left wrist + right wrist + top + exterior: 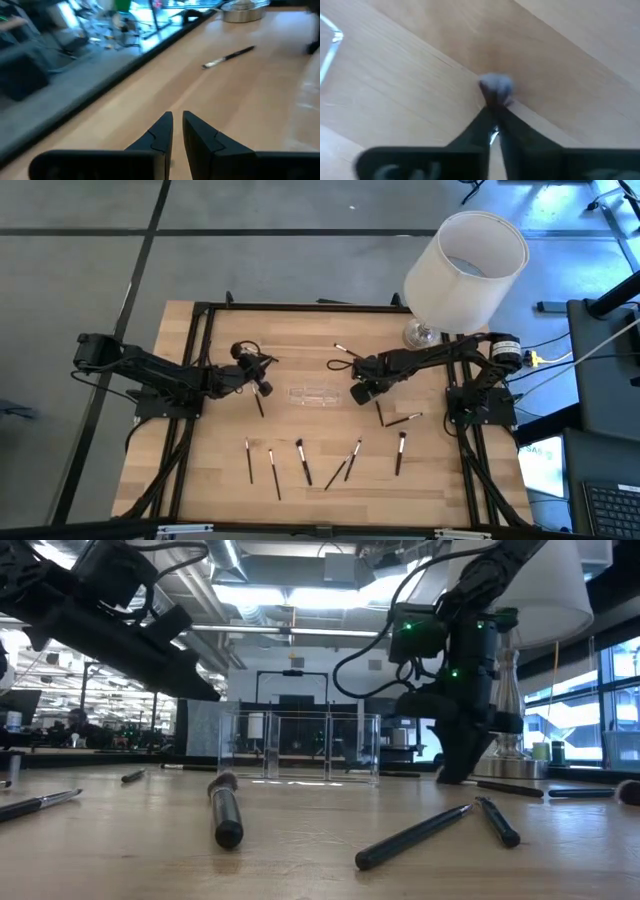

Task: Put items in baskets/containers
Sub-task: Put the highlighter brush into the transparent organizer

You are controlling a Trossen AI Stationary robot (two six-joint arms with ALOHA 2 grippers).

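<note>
The brush will be upright when my right gripper lets go of it in the middle of the clear plastic container [314, 400].
Several thin dark makeup brushes lie flat on the wooden table, most in a loose row near the near edge [303, 461], one far off [345, 350]. The clear plastic container [313, 395] stands at the table's middle, seen also in the low view [300, 745]. My right gripper [358, 393] is just right of the container, pointing down, shut on a brush with a pale tip. My left gripper [262, 385] is left of the container, part open and holding nothing [177, 125]; a brush [258, 404] lies just near of it. My right gripper pinches a brush between its two fingers close behind the bristle end; the pale bristle tuft [495, 85] sticks out just past the fingertips [506, 120]. The fingers come from above, pointing down at the table. The handle sticks out at the near side of the gripper.
A big white lampshade [467, 270] on a glass base [420, 333] stands at the far right corner. Two brushes [403, 420] lie right of my right gripper. A black frame [300, 307] runs along the table's edges. One brush shows ahead of my left gripper [227, 56].
</note>
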